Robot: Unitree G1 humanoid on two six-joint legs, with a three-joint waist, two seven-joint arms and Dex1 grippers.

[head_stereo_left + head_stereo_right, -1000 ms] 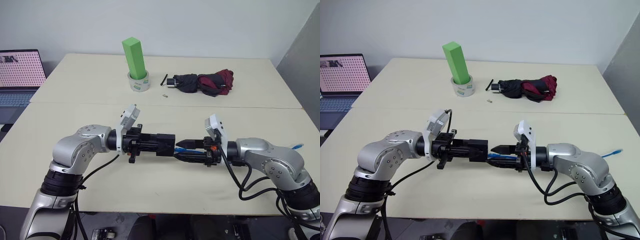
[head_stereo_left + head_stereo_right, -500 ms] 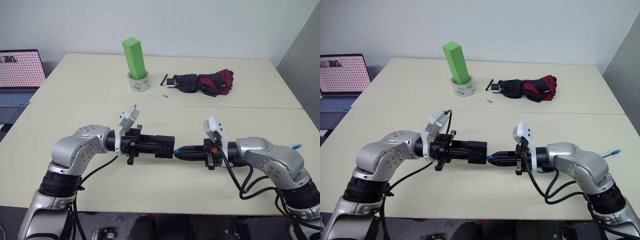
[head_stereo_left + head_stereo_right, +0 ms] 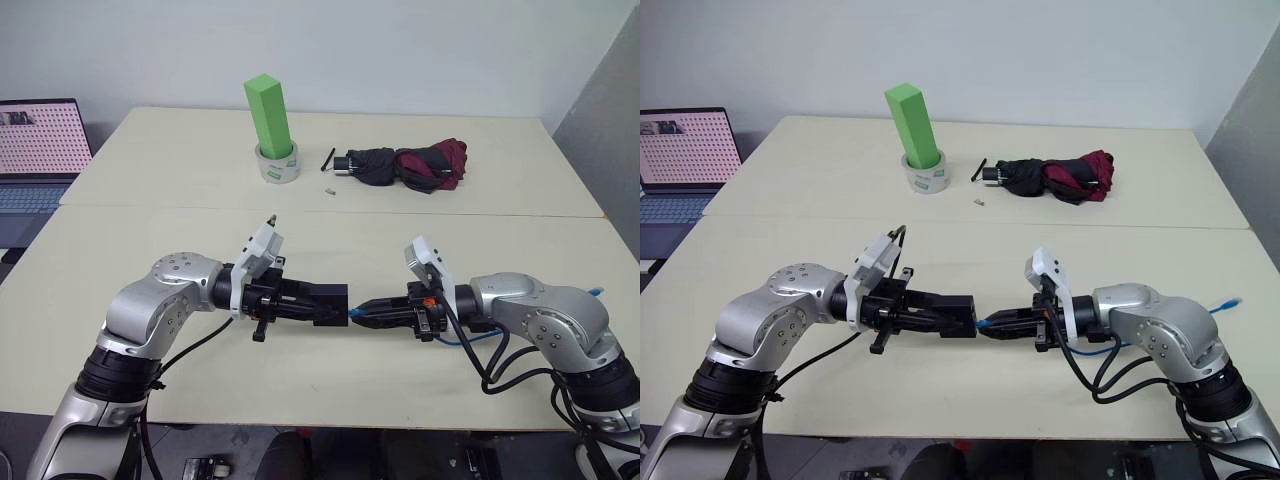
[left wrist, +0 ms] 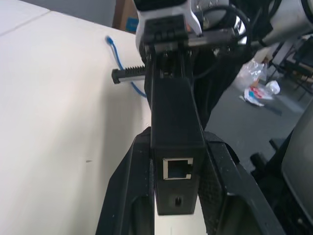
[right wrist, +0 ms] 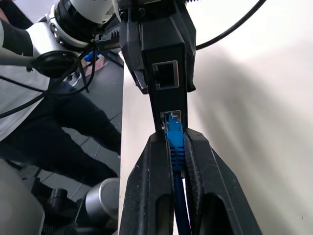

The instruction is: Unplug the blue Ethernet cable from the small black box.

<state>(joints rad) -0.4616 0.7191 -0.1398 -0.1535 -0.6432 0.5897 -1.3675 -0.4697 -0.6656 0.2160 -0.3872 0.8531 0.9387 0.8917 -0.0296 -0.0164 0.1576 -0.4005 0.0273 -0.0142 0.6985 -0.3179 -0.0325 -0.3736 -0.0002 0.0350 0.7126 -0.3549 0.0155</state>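
Observation:
Next, I open my right gripper's fingers, which hold the cable's plug at its ribbed part, and pinch the plug closer to the box's lower port (image 5: pixel 173 125).
My left gripper (image 3: pixel 305 303) is shut on the small black box (image 3: pixel 325 302) and holds it level above the middle of the table. In the left wrist view the box (image 4: pixel 175 117) sits between both fingers (image 4: pixel 131 196), an empty port facing the camera. The blue Ethernet cable (image 5: pixel 174 139) has its plug in the box's lower port (image 5: pixel 170 116). My right gripper (image 3: pixel 360 311) is shut on the cable just behind the plug. The cord loops under my right arm (image 3: pixel 470 340), and its far end (image 3: pixel 597 292) lies at the table's right edge.
A green block (image 3: pixel 268 112) stands in a roll of tape (image 3: pixel 278 166) at the back. A black-and-maroon folded umbrella (image 3: pixel 408 165) lies to its right, with a small loose piece (image 3: pixel 327 189) between them. A laptop (image 3: pixel 35 150) sits off the table's left side.
My right gripper's fingers have closed on the blue cable next to the box. The left wrist has turned a little with the box.

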